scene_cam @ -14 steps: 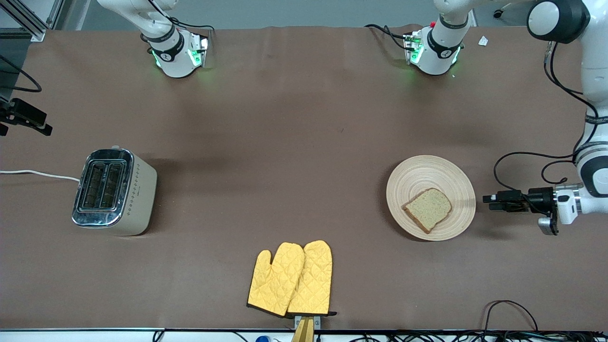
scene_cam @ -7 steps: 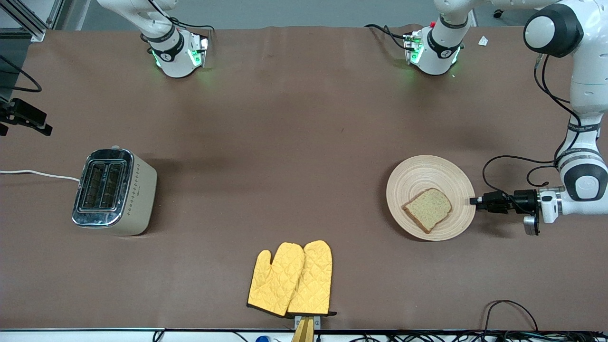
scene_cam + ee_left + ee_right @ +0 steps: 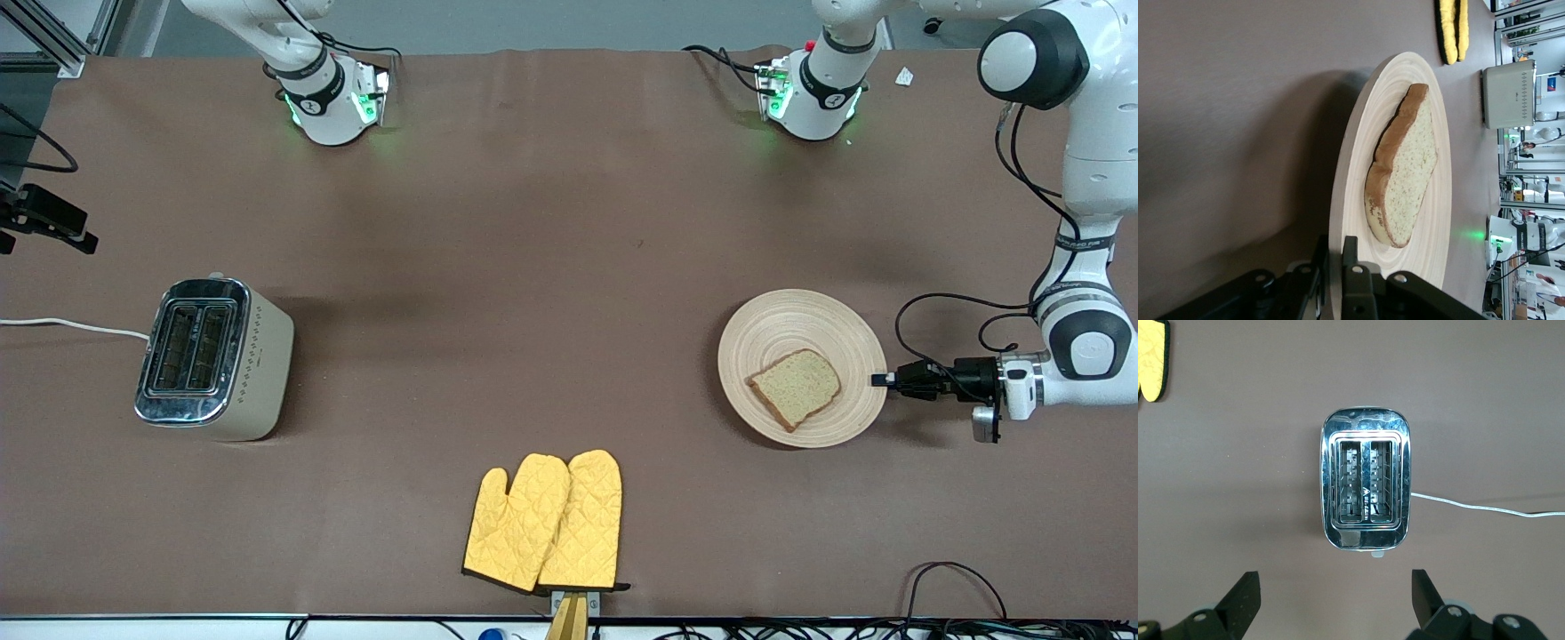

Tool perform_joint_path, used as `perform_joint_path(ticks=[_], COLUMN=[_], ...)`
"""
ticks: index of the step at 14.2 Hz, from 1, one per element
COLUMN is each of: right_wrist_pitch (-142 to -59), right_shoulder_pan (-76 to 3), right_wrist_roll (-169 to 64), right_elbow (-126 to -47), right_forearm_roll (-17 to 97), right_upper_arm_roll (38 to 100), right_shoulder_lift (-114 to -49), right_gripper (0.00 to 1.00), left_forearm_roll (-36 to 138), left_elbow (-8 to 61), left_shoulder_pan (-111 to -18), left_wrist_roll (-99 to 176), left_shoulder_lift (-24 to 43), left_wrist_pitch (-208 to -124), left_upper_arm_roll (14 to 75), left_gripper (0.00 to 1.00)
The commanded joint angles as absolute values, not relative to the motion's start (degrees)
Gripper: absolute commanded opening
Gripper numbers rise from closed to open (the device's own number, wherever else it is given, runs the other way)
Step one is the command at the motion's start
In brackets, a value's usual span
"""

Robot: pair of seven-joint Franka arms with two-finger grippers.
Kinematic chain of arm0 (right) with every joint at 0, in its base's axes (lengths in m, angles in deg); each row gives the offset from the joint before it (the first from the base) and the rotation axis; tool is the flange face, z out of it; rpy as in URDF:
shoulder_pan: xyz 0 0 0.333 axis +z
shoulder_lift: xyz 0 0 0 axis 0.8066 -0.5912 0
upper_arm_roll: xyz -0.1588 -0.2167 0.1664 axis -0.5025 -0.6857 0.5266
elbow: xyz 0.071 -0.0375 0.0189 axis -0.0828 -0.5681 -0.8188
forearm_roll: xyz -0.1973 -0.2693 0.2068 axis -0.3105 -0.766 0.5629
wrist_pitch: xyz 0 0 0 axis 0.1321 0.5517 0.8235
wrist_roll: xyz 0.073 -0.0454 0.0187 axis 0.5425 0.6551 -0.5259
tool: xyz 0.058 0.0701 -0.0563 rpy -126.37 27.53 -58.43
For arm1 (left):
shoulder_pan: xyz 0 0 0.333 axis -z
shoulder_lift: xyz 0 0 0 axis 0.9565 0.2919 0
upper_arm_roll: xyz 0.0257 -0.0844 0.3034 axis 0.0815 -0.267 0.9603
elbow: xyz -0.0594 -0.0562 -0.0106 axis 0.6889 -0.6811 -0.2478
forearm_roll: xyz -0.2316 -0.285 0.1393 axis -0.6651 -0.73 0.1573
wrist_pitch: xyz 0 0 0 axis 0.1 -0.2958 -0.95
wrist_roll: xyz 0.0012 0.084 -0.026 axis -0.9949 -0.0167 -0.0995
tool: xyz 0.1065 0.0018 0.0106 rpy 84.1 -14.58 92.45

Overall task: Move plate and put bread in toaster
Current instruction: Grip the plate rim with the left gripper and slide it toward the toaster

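Observation:
Next, my left gripper lets go of the wooden plate on the bare table [image 3: 527, 338] [image 3: 1465, 130] just past the fingertips of the yellow oven mitts.
The wooden plate [image 3: 800, 320] lies toward the left arm's end of the table with the bread [image 3: 794, 387] on it. My left gripper [image 3: 880, 380] is low at the plate's rim, shut on it, one finger above and one below, as the left wrist view [image 3: 1336, 257] shows with the plate [image 3: 1358, 153] and bread [image 3: 1405, 173]. The toaster [image 3: 213, 356] stands toward the right arm's end, slots empty. My right gripper [image 3: 1333, 580] is open and empty high over the toaster [image 3: 1366, 483]; it shows at the left edge of the front view.
A pair of yellow oven mitts [image 3: 544, 522] lies near the table's front edge, midway along it. The toaster's white cord [image 3: 71, 325] runs off the table's end. My right gripper [image 3: 44, 222] sticks in at that end.
My left gripper has moved in from beside the plate to its rim and closed on it. The plate with the bread has shifted slightly toward the right arm's end.

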State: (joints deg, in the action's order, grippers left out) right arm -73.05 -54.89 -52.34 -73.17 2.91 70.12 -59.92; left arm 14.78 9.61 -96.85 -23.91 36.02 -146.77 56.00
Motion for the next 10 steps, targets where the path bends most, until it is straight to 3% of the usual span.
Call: perform_joint_path(ticks=[1, 6, 10], right_wrist_pitch=[-73.0, -73.0, -73.0], right_shoulder_pan=[-56.1, -56.1, -56.1], right_wrist_roll=[-52.4, -52.5, -52.4], right_elbow=[-74.1, -74.0, -74.0], right_forearm_roll=[2.0, 1.9, 2.0], right_upper_arm_roll=[71.2, 71.1, 71.2], right_shoulder_lift=[-59.0, -59.0, -59.0], right_gripper=[1.0, 1.0, 1.0], left_forearm_roll=[15.2, 15.6, 15.8], left_elbow=[8.5, 7.3, 5.7], left_shoulder_pan=[-96.5, -95.5, -86.8], left_wrist_roll=[-24.1, -14.7, -5.3], left_shoulder_lift=[36.6, 36.2, 35.8], left_wrist_pitch=[-147.0, -146.8, -146.9], left_upper_arm_roll=[52.0, 41.9, 40.5], left_gripper=[0.0, 0.0, 0.0])
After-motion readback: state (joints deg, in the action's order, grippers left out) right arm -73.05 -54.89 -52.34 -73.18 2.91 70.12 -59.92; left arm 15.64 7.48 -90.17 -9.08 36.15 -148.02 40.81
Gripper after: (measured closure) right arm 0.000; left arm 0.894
